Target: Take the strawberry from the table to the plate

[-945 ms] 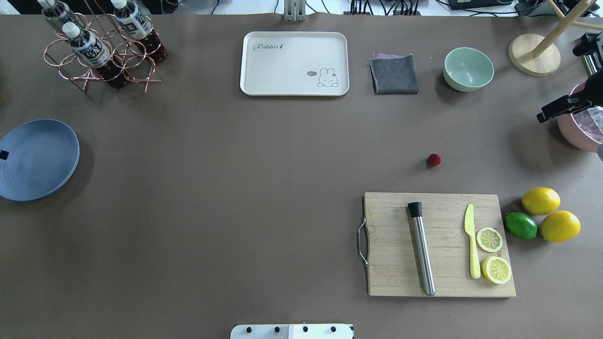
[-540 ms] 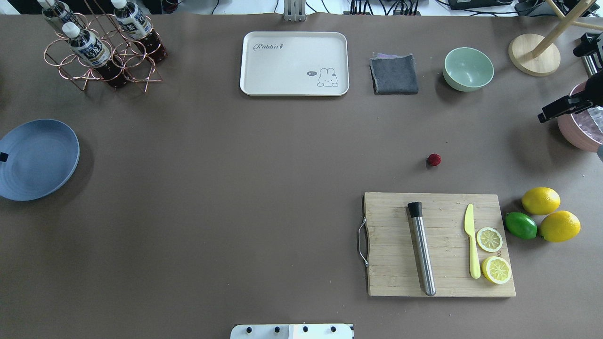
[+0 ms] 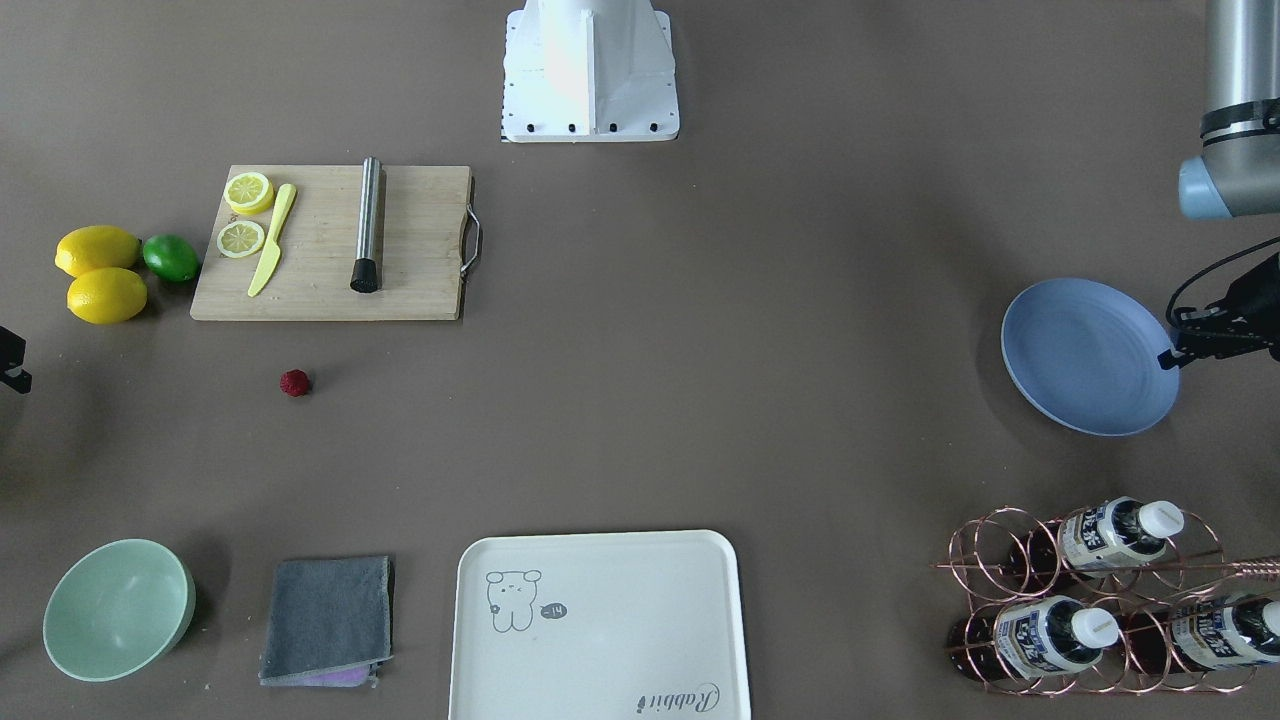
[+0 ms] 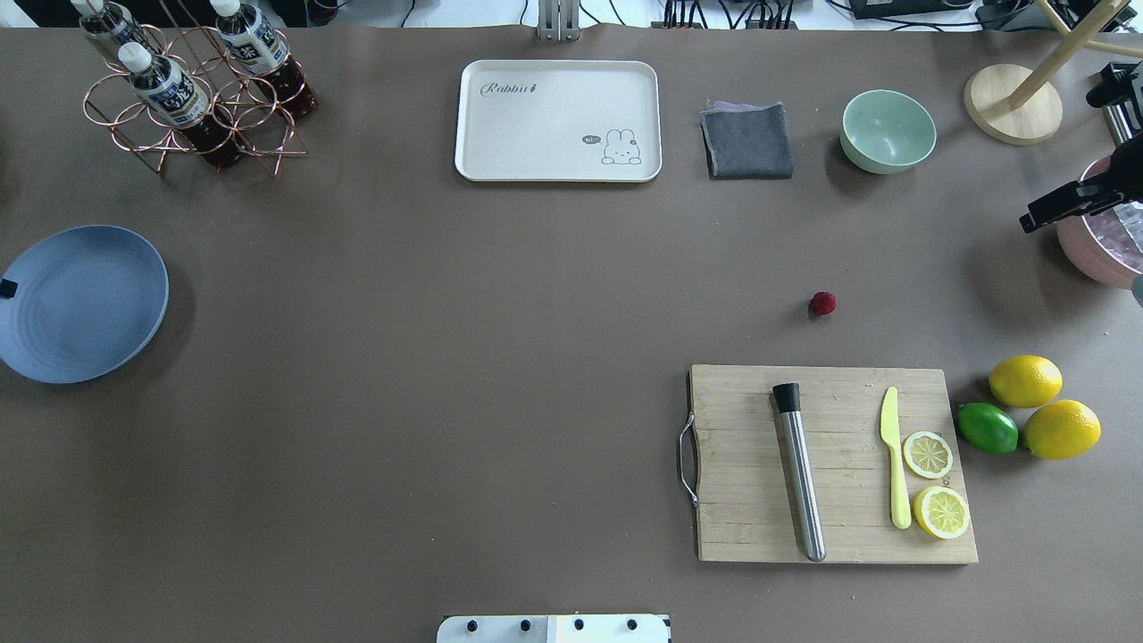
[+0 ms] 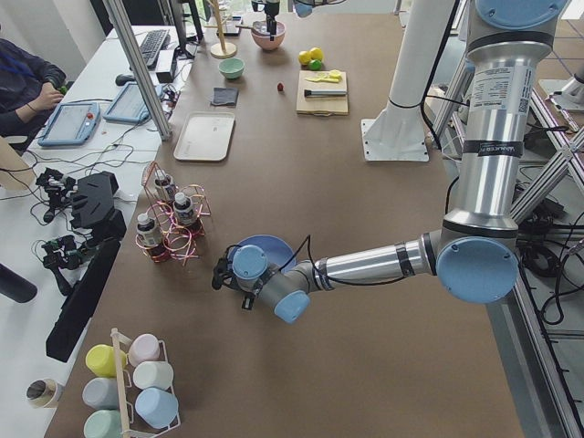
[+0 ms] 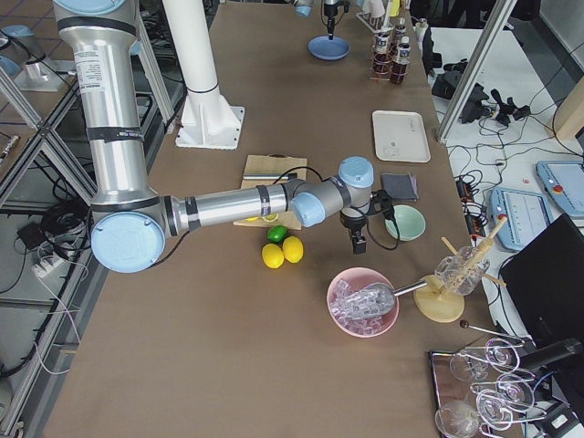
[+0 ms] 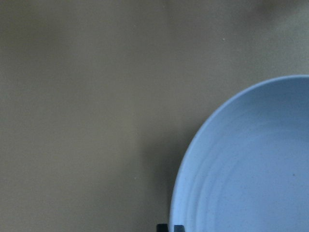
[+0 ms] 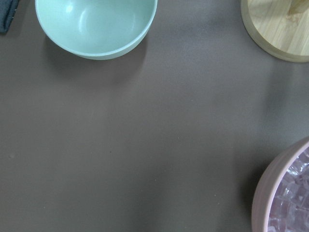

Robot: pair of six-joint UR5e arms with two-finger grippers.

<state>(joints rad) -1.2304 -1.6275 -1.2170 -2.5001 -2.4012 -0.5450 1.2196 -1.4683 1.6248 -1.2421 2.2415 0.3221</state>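
Observation:
I will let go of the blue plate with my left gripper on the bare table (image 3: 601, 366) between the cream tray and the white mount.
The small dark-red raspberry (image 4: 822, 303) (image 3: 295, 382) lies on the bare brown table (image 4: 446, 357), just beyond the cutting board. The blue plate (image 4: 85, 304) (image 3: 1085, 355) (image 7: 251, 159) sits at the table's far left. My left gripper (image 3: 1168, 357) (image 7: 170, 227) is at the plate's outer rim with its fingertips pinched on that rim. My right gripper (image 4: 1027, 221) (image 6: 358, 245) hovers at the right edge, above the table between the pink bowl and the green bowl, far from the raspberry. It holds nothing, and its wrist view shows no fingertips.
A cutting board (image 4: 741, 527) carries a steel muddler, a yellow knife and lemon slices. Lemons and a lime (image 4: 985, 425) lie to its right. Along the back stand a bottle rack (image 4: 192, 89), a cream tray (image 4: 558, 121), a grey cloth (image 4: 748, 141) and a green bowl (image 4: 888, 130). A pink ice bowl (image 4: 1103, 254) sits far right.
The plate has slid a little to the right, toward the table's middle, with my left gripper on its rim. The right gripper and the raspberry have stayed put.

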